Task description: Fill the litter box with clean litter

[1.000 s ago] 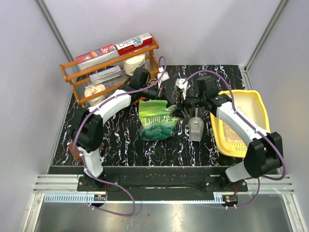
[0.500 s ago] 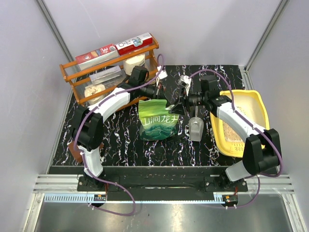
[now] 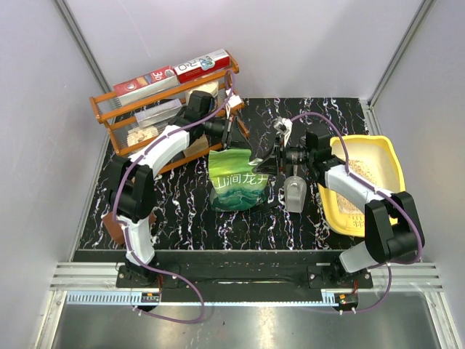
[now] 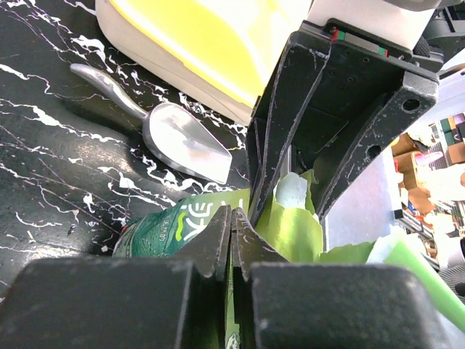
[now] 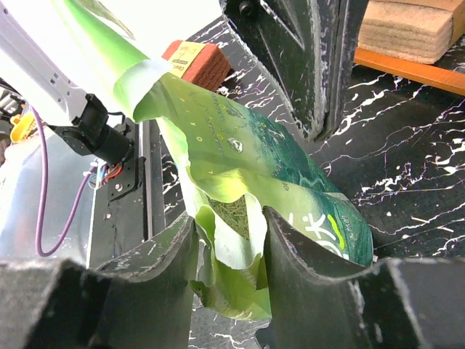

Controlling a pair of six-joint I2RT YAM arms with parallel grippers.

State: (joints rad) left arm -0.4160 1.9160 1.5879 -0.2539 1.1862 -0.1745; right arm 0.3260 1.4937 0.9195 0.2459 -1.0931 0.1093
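The pouch's top corner opposite the robot's right gripper is loose, so the left gripper will move away from the pouch's far top edge and pinch that corner (image 3: 212, 155).
The green pouch (image 3: 236, 185) stands at mid-table with its top torn open. It also shows in the left wrist view (image 4: 163, 225) and the right wrist view (image 5: 290, 167). My left gripper (image 3: 232, 145) (image 4: 232, 225) is shut on nothing, just beyond the pouch's far top edge. My right gripper (image 3: 267, 158) (image 5: 231, 218) is open, its jaws either side of a torn flap at the pouch's right top corner. Pale litter (image 5: 234, 212) shows inside the opening. The yellow litter box (image 3: 392, 156) lies at the right with some beige litter (image 3: 363, 171) in it; it also shows in the left wrist view (image 4: 211, 43).
A grey scoop (image 3: 294, 193) (image 4: 182, 142) lies between the pouch and the litter box. The orange wire rack (image 3: 145, 116) with boxes and sponges stands at the back left, just behind my left arm. A brown block (image 3: 112, 222) sits at the table's left edge.
My left arm has drawn back towards the rack, holding nothing. My right wrist has hardly moved. The pouch's mouth looks much the same.
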